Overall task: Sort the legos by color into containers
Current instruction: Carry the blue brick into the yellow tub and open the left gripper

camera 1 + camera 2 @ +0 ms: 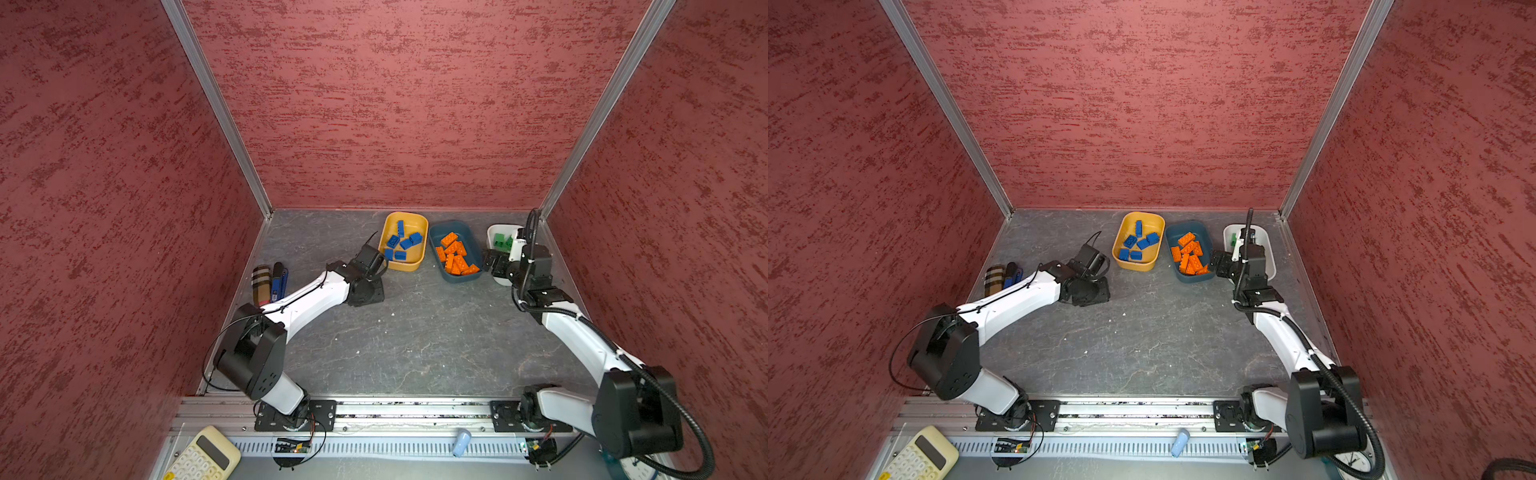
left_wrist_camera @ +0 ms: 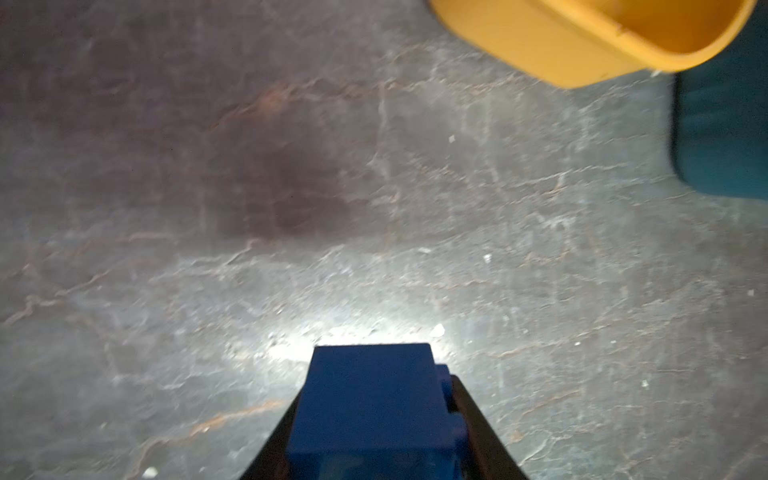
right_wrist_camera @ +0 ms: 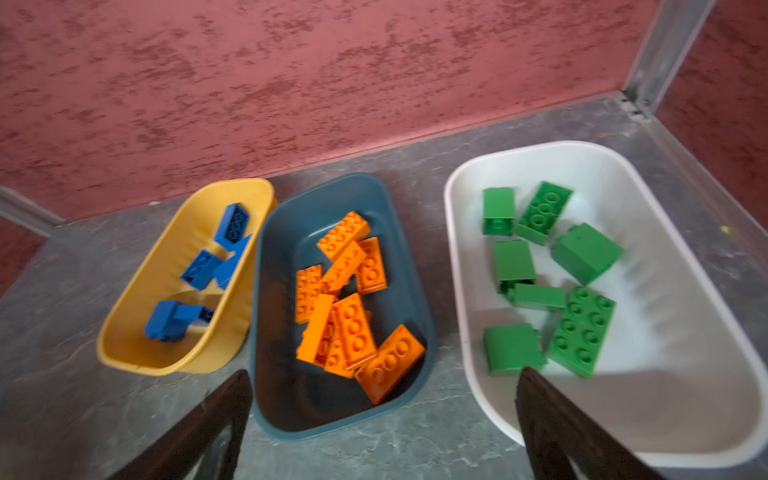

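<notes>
The blue lego, now low in front of the yellow container, will be let go by my left gripper beside the long blue lego [image 1: 410,232] toward the back of the yellow container.
My left gripper [image 2: 374,432] is shut on a blue lego [image 2: 374,407], low over the grey table just in front of the yellow container [image 2: 540,45]. In both top views its black body [image 1: 370,291] hides the brick. Several blue legos [image 1: 401,243] lie in the yellow container [image 1: 405,268], orange legos [image 1: 455,253] in the teal container [image 1: 457,279], and green legos [image 3: 582,328] in the white container [image 3: 685,395]. My right gripper [image 3: 382,399] hangs open and empty above the gap between the teal and white containers.
A checkered pouch [image 1: 262,284] and dark blue pen-like items [image 1: 279,282] lie by the left wall. Red walls close in three sides. On the front rail sit a calculator [image 1: 203,455] and a pale blue cylinder [image 1: 461,442].
</notes>
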